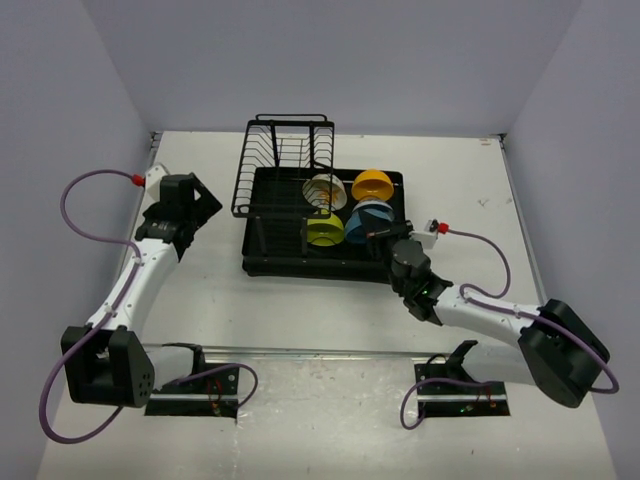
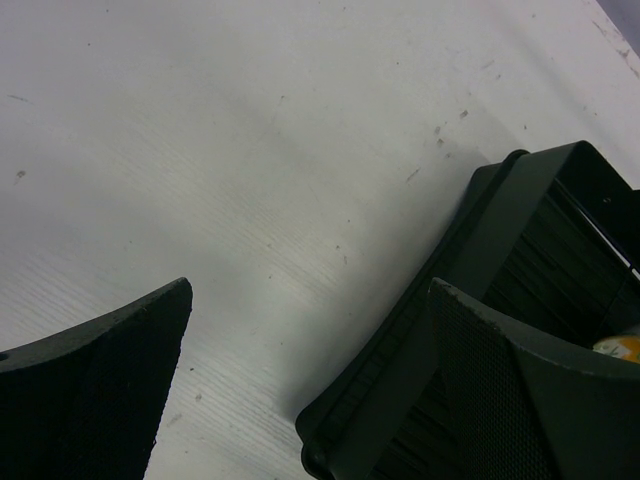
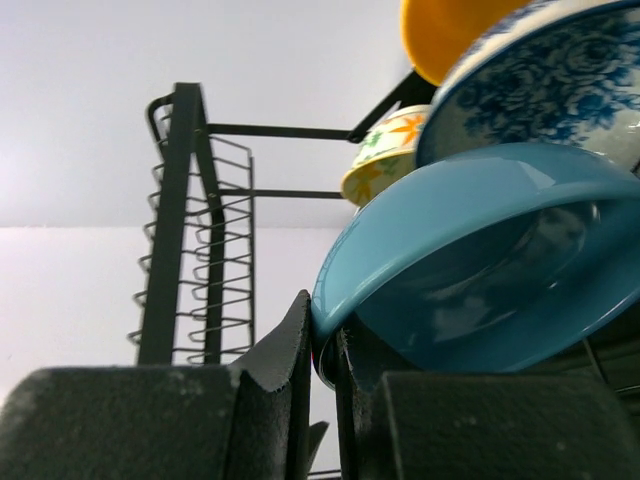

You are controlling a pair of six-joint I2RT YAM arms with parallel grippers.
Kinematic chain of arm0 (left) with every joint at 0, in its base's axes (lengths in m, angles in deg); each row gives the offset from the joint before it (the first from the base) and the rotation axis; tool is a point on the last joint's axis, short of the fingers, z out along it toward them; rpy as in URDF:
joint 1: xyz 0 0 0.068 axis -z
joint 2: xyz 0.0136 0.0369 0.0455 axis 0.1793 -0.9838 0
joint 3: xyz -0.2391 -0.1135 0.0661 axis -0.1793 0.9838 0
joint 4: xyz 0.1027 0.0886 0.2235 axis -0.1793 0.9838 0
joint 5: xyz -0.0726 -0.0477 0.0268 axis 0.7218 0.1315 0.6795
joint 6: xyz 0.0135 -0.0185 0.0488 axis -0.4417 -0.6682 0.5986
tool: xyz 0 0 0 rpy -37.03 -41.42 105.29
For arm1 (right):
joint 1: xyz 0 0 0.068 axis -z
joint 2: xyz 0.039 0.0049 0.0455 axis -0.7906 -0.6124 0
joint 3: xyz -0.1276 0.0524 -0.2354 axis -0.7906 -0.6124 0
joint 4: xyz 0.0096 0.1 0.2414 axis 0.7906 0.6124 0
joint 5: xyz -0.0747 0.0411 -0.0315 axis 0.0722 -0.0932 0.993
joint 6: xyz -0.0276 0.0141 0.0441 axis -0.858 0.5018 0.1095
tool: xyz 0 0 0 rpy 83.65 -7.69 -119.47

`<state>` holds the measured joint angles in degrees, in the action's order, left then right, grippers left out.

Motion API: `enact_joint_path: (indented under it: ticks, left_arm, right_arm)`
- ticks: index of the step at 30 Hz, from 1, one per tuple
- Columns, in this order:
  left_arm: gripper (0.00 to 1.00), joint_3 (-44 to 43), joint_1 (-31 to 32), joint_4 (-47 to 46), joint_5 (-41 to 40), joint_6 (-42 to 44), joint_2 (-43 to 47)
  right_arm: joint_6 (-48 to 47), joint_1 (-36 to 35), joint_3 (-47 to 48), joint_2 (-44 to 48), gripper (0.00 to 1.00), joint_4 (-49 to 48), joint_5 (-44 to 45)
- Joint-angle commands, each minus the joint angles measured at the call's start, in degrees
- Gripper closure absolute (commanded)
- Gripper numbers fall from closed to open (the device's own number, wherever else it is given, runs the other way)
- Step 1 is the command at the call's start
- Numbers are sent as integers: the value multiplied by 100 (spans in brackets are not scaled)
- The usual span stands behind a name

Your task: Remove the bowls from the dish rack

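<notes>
The robot's right gripper needs to release the blue bowl on the tabletop [image 1: 488,251] near the grey wall on the right gripper's side.
The black dish rack [image 1: 262,225] holds the bowls on its right side: white patterned [image 1: 325,189], orange [image 1: 372,184], yellow-green [image 1: 325,231], blue [image 1: 368,226], and pale with blue marks [image 1: 377,206]. My right gripper [image 1: 386,240] is shut on the blue bowl's rim. In the right wrist view the rim sits pinched in the right gripper [image 3: 325,340], with the blue bowl [image 3: 480,270] tilted under the blue-marked bowl [image 3: 540,90]. My left gripper [image 1: 195,205] is open and empty, left of the rack. In the left wrist view the left gripper [image 2: 310,300] is over the table beside the rack's corner [image 2: 490,230].
The upright wire plate section [image 1: 285,160] stands at the rack's back left and also shows in the right wrist view [image 3: 190,230]. Grey walls close in the table on three sides. Bare white tabletop [image 1: 200,290] lies left of the rack and in front of it.
</notes>
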<state>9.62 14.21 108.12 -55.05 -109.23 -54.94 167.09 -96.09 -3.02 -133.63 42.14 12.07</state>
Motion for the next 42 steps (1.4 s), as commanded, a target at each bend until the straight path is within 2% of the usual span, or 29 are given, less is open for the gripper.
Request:
enact_joint_path:
  ticks: [1,5,8,10,12,14,15,17,19,20,24,30,35,42]
  left_arm:
    - [0,8,-19,-294,-75,110,-42]
    - [0,34,-19,-329,-49,119,-60]
    - [0,96,-19,-416,13,215,-77]
    - [0,131,-19,-382,-5,268,-86]
    - [0,157,-19,-329,12,286,-78]
    - [0,184,-19,-329,21,286,-69]
    - [0,166,-19,-312,39,295,-69]
    - [0,96,-19,-259,109,391,-69]
    - [0,17,-19,-154,118,426,-42]
    - [0,8,-19,-145,118,470,-25]
    - [0,-80,-19,-4,65,488,28]
    - [0,-54,-19,-30,65,479,63]
    - [0,87,-19,-39,22,497,133]
    - [0,237,-19,-92,-66,559,177]
  right_arm:
    - [-306,-18,4,324,100,-404,-36]
    - [-543,-18,320,631,100,-19,-334]
    - [-1051,26,960,965,100,999,-728]
    - [-1630,131,1669,1255,100,2281,-835]
    - [-1817,342,2094,1509,100,3640,-1011]
    - [-2274,728,2490,1721,100,4277,-1125]
    - [-2388,860,2674,1791,100,5151,-1134]
    - [-2757,1439,3316,1845,100,6417,-1231]
    - [-3274,1991,3798,1784,100,7090,-1214]
    - [-3390,2221,3967,1696,100,7781,-1214]
    - [-4181,3118,4144,1327,100,8569,-1187]
    - [-4489,4541,3661,747,100,8596,-1801]
    - [-4727,5088,3713,-218,100,8596,-1969]
    - [-5087,5545,4608,-1668,100,8807,-1996]
